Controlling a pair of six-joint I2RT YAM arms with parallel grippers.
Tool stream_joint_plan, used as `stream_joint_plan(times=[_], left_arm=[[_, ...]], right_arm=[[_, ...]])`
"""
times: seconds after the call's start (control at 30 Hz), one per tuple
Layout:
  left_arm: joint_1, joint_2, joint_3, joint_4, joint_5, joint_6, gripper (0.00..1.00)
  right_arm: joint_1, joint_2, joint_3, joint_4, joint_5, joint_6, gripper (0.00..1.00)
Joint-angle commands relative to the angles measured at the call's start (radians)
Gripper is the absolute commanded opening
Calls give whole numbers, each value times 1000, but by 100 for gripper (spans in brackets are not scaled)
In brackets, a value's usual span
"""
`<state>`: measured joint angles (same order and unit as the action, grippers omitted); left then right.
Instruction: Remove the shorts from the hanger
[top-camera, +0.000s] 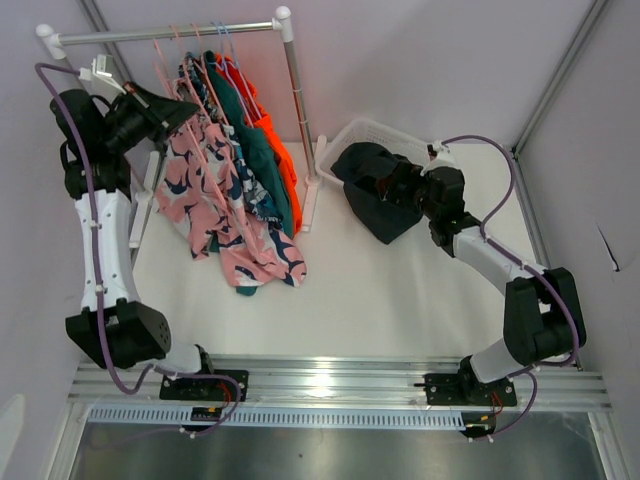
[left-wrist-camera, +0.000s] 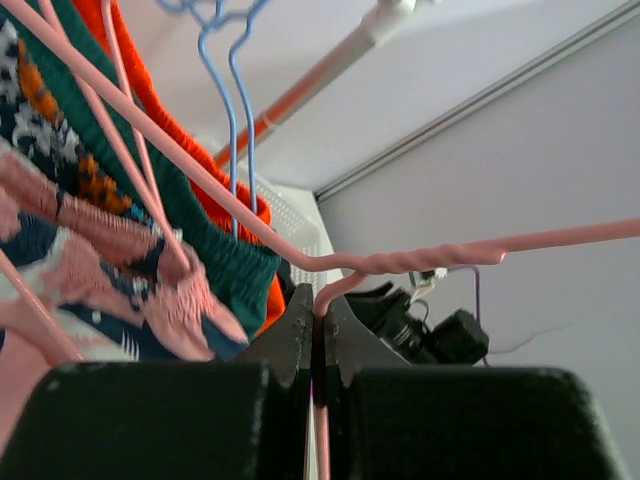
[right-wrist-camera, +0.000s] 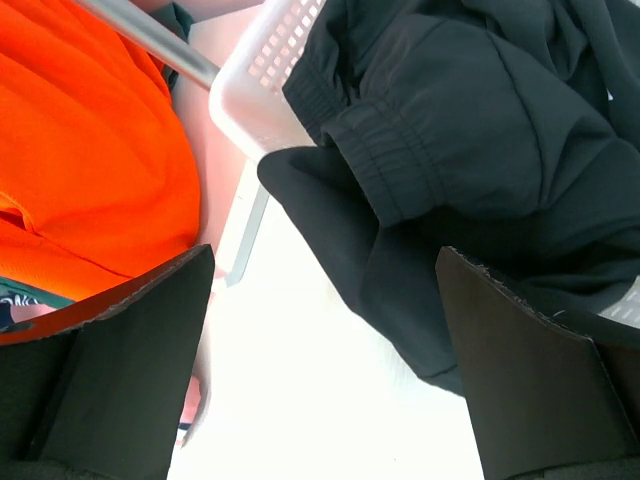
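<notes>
Next, I release the pink hanger from my left gripper, hooked on the rack's top rail (top-camera: 139, 34), next to the other pink hangers. The pink hanger is now beside the pink shorts.
Several shorts hang on a rack at the back left: pink shark-print shorts (top-camera: 205, 200), navy orange-print ones (top-camera: 240, 185), teal ones (top-camera: 262, 160) and orange ones (top-camera: 283, 160). Black shorts (top-camera: 375, 195) drape over the rim of a white basket (top-camera: 372, 132). My left gripper (top-camera: 178, 108) is shut on a pink wire hanger (left-wrist-camera: 420, 255) beside the pink shorts. My right gripper (right-wrist-camera: 325, 330) is open and empty, just above the black shorts (right-wrist-camera: 470, 130).
The rack's top rail (top-camera: 165, 33) and its right post (top-camera: 298, 110) stand at the back. Blue hangers (left-wrist-camera: 235, 110) hang among the pink ones. Purple walls close in on the left, back and right. White tabletop (top-camera: 380, 300) lies in front.
</notes>
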<state>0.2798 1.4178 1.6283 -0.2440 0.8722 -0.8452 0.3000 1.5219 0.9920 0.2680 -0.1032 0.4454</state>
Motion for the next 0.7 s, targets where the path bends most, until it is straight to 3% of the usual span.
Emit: stream_joint_plan(times=[0.0,0.27,0.43,0.53,0.67], left_arm=[[16,67,106,132,-8,-100,0],[7,242,312,11,-214,-117,0],[-13,378,592,-147,-285,-97,0],[-25,443,677,-193,-311,-101,0],[-27,471,677,-193,-312,-135,0]], right_arm=[[17,-42,-16,51,-12,16,99],[48,-51,-47,51,-1,12,99],[64,-49,-64,54,3,7,99],[73,-52,-76,57,10,3,100],[77,-52,-92,60,13,4,99]])
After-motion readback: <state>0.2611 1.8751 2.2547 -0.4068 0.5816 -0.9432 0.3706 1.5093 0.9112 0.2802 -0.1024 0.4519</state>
